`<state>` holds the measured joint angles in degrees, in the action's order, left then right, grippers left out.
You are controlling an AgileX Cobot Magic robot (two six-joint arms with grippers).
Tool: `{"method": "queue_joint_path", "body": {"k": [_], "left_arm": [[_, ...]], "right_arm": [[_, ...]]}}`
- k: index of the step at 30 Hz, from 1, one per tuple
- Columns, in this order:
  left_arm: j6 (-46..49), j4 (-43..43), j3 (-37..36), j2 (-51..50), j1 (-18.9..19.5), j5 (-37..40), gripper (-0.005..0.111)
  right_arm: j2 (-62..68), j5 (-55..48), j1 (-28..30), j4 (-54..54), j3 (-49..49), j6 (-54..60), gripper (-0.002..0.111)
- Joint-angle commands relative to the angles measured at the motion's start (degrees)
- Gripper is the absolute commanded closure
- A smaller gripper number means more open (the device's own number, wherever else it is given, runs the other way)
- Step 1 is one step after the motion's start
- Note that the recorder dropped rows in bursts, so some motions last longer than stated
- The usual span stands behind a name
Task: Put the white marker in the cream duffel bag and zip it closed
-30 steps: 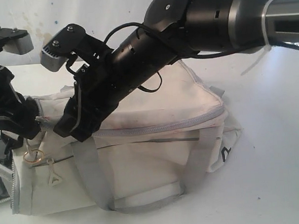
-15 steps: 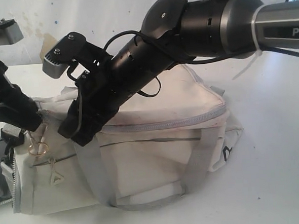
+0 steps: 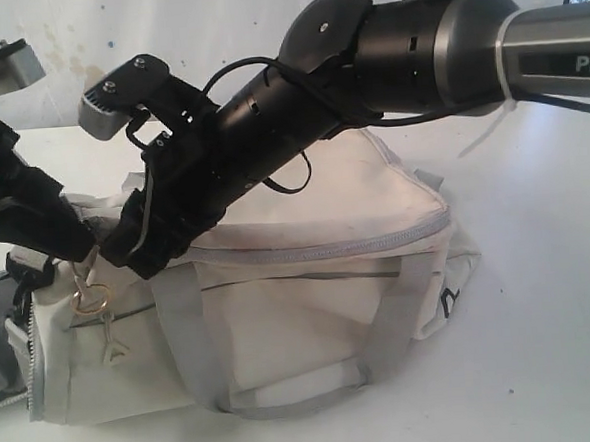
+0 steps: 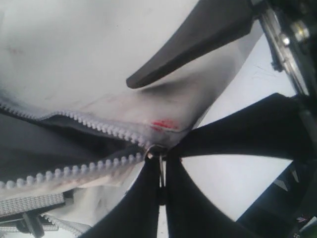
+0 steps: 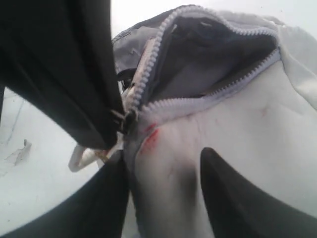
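Observation:
The fabric below the red stain bulges slack behind the zipper pull. Next, my right gripper pinches that fabric fold [image 5: 166, 196] as an anchor before my left gripper pulls.
The cream duffel bag [image 3: 311, 310] lies on its side on the white table. Its zipper [image 5: 213, 94] gapes at the left end, showing grey lining [image 5: 213, 49]. My left gripper [image 3: 77, 252] is shut on the metal zipper pull [image 4: 159, 157] where the two rows of teeth meet. My right gripper [image 3: 142, 258] reaches across and stands open right beside it, its fingers [image 5: 237, 198] resting astride the cream fabric [image 5: 168, 188] below a red stain [image 5: 151, 139]. The white marker is nowhere in view.
A brass ring [image 3: 89, 300] and a small pull tab [image 3: 110, 347] hang at the bag's left end. Grey webbing straps [image 3: 182, 333] loop over the front. The white table [image 3: 541, 316] stretches to the right, with a stained wall [image 3: 54, 45] behind.
My left gripper has shifted a little to the right with the zipper pull, and the brass ring moved with it. The right gripper has edged slightly up and left on the bag.

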<state>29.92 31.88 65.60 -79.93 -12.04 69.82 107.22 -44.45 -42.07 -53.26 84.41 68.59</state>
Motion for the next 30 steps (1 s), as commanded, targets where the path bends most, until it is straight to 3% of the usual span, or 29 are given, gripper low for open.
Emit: {"method": "queue_joint_path", "body": {"k": [1, 12, 16, 21, 25, 30], "left_arm": [[0.25, 2.43, 0.06, 0.56, 0.07, 0.14, 0.107], [-6.22, 3.59, 0.06, 0.56, 0.07, 0.14, 0.107], [-7.55, 3.59, 0.06, 0.56, 0.98, 0.14, 0.107], [-8.94, 3.8, 0.06, 0.56, 5.21, 0.14, 0.107], [-9.23, 4.25, 0.06, 0.56, 7.37, 0.14, 0.107], [-8.84, 5.25, 0.06, 0.56, 7.59, 0.14, 0.107]], "right_arm": [[-0.66, -0.44, -0.13, -1.13, 0.21, -0.04, 0.06], [-0.77, -1.41, -0.13, 1.2, 0.21, -1.98, 0.063], [-0.89, -1.68, -0.13, 2.47, 0.21, -3.2, 0.076], [-1.42, -1.79, -0.13, 4.32, 0.21, -3.31, 0.09], [-1.8, -1.79, -0.13, 5.95, 0.21, -3.31, 0.108], [-1.8, -1.79, -0.13, 8.28, 0.21, -3.31, 0.108]]}}
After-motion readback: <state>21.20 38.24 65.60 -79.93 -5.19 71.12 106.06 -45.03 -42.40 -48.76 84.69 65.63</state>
